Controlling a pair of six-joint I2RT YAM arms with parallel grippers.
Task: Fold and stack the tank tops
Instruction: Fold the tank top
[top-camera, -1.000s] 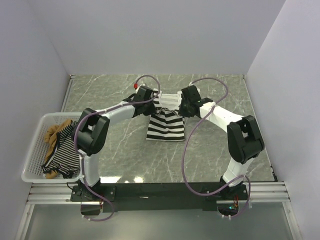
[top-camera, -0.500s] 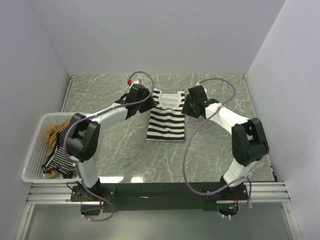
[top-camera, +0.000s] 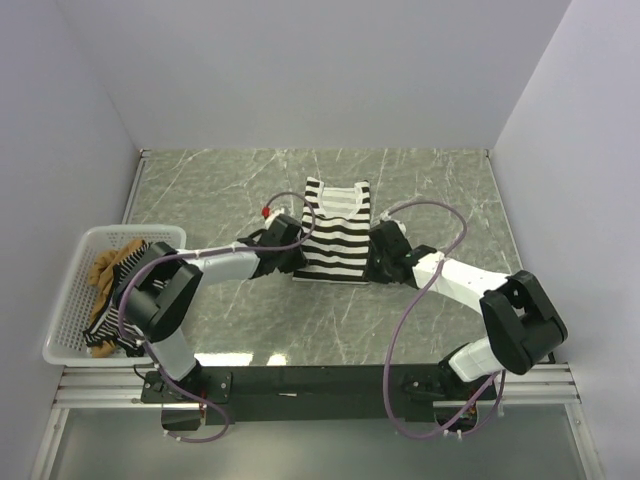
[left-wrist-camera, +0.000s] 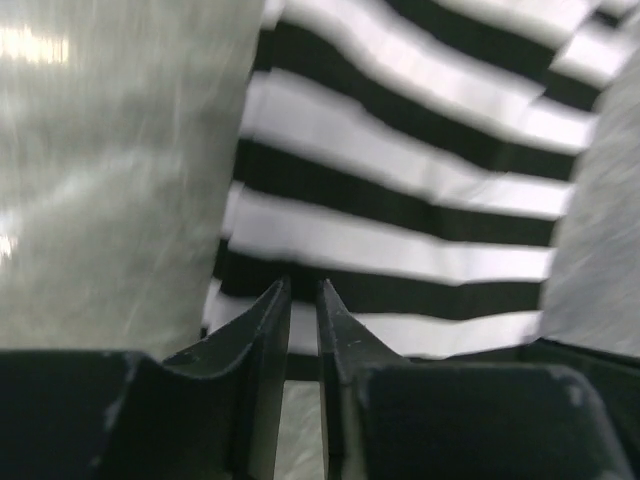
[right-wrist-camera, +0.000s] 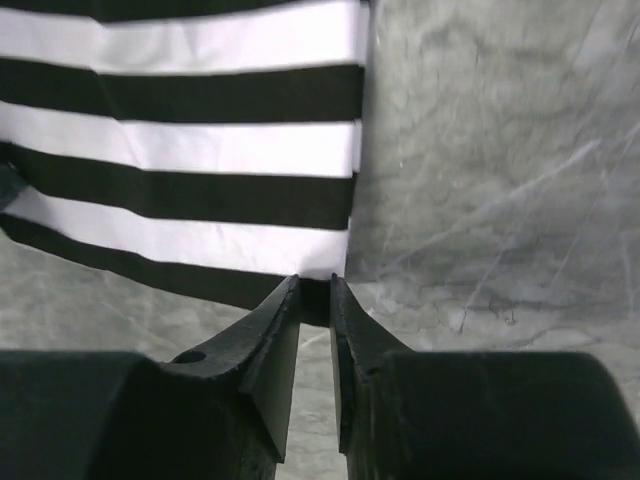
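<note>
The fingers of my left gripper are still above the tank top inside its hem's corner, so they should open, go down and pinch the hem's corner at the tank top's side edge (left-wrist-camera: 210, 328) before I fold the tank top.
The wide black-and-white striped tank top (top-camera: 336, 230) lies flat in the middle of the table, neck at the far end. My left gripper (top-camera: 292, 262) is just inside its near left hem corner, with the jaws closed to a narrow slit above the hem (left-wrist-camera: 300, 335). My right gripper (top-camera: 376, 264) is at the near right hem corner, part open just above the black hem edge (right-wrist-camera: 316, 300). The thin-striped top (top-camera: 128, 305) and the tan-brown top (top-camera: 108, 265) lie bunched in the white mesh basket.
The white basket (top-camera: 72, 300) stands at the left edge of the table. Purple cables loop over both arms. Grey walls close the table on the left, back and right.
Both grippers let go of the sides near the armholes and came back to the near hem corners. The top, already spread out a second ago, now lies flat.
</note>
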